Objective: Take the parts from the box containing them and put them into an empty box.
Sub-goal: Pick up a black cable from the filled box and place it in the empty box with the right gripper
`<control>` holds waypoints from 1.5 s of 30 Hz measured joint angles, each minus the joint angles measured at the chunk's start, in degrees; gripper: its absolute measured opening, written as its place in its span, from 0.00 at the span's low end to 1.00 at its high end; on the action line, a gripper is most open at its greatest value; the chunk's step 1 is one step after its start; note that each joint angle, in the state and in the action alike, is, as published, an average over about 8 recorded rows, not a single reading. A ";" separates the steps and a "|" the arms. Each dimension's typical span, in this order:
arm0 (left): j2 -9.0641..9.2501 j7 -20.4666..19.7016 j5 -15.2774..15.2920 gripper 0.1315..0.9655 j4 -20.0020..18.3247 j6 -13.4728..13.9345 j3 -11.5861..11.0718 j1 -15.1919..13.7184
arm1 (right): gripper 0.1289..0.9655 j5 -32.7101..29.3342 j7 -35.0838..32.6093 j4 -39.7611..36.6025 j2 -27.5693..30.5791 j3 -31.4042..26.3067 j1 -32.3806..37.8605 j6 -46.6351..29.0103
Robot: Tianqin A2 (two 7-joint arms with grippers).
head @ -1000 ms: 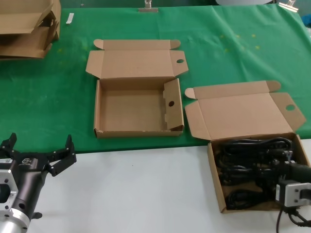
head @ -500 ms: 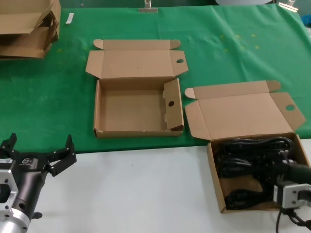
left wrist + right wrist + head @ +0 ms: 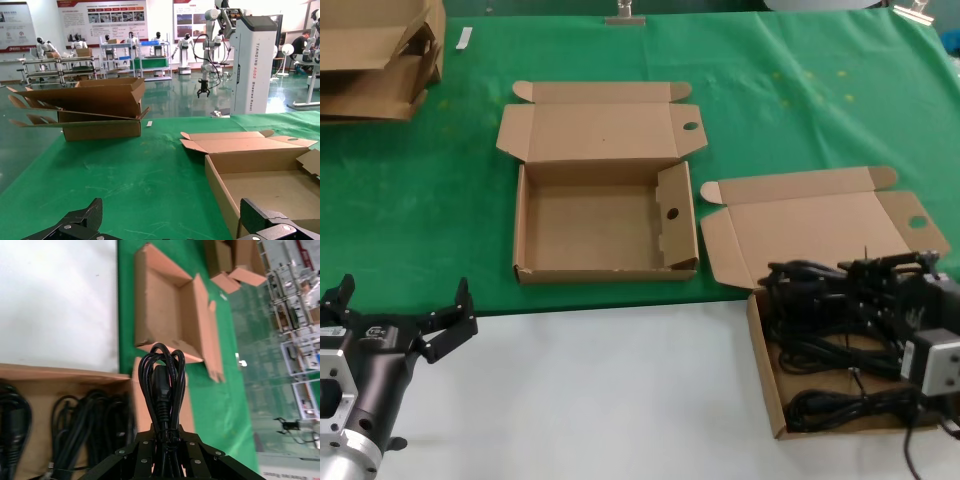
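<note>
Next, my right gripper releases the coiled black cord, now held just above the full box, inside the empty box (image 3: 595, 196) (image 3: 176, 310), along the far side of the box next to its lid.
My right gripper (image 3: 898, 297) is shut on one coiled black cord (image 3: 812, 284) and holds it just above the box containing the parts (image 3: 764, 372). More of the parts (image 3: 840, 405) lie in that box. In the right wrist view the held cord (image 3: 164, 385) sticks out between the shut jaws of the right gripper (image 3: 167, 437), with the cord-filled box (image 3: 30, 380) below. The empty box (image 3: 605, 225) sits on the green cloth to the left of the full one, its lid folded back. My left gripper (image 3: 395, 322) hangs open over the white table at the near left, holding nothing.
A stack of open cardboard boxes (image 3: 375, 60) lies at the far left corner and also shows in the left wrist view as a cardboard stack (image 3: 95, 107). The full box's open lid (image 3: 820, 235) lies folded back on the green cloth behind that box. The empty box's upright inner flap (image 3: 672, 215) stands on its right side.
My right gripper has risen out of the full box with a cord bundle in it and shifted toward the box's far edge. The left arm has not moved.
</note>
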 joint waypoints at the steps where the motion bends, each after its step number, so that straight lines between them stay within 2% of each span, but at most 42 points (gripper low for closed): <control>1: 0.00 0.00 0.00 1.00 0.00 0.00 0.00 0.00 | 0.11 -0.47 0.48 0.83 -0.33 0.46 -0.09 -0.28; 6: 0.00 0.00 0.00 1.00 0.00 0.00 0.00 0.00 | 0.11 -2.23 0.86 1.60 -4.30 -0.31 2.00 -0.32; 11: 0.00 0.00 0.00 1.00 0.00 0.00 0.00 0.00 | 0.11 -2.73 -2.43 -3.56 -10.75 -5.11 7.49 1.85; 17: 0.00 0.00 0.00 1.00 0.00 0.00 0.00 0.00 | 0.11 -0.64 -9.59 -16.75 -19.24 -11.95 16.88 6.86; 27: 0.00 0.00 0.00 1.00 0.00 0.00 0.00 0.00 | 0.11 6.94 -22.04 -44.37 -32.34 -19.93 32.65 15.86; 32: 0.00 0.00 0.00 1.00 0.00 0.00 0.00 0.00 | 0.11 14.45 -30.53 -57.19 -37.30 -21.66 38.41 19.01; 37: 0.00 0.01 0.00 1.00 0.00 0.00 0.00 0.00 | 0.11 26.06 -41.47 -67.67 -40.13 -23.97 43.01 21.20; 45: 0.00 0.01 -0.01 1.00 0.00 0.00 0.00 0.00 | 0.11 46.72 -59.38 -75.32 -41.43 -24.48 46.15 20.60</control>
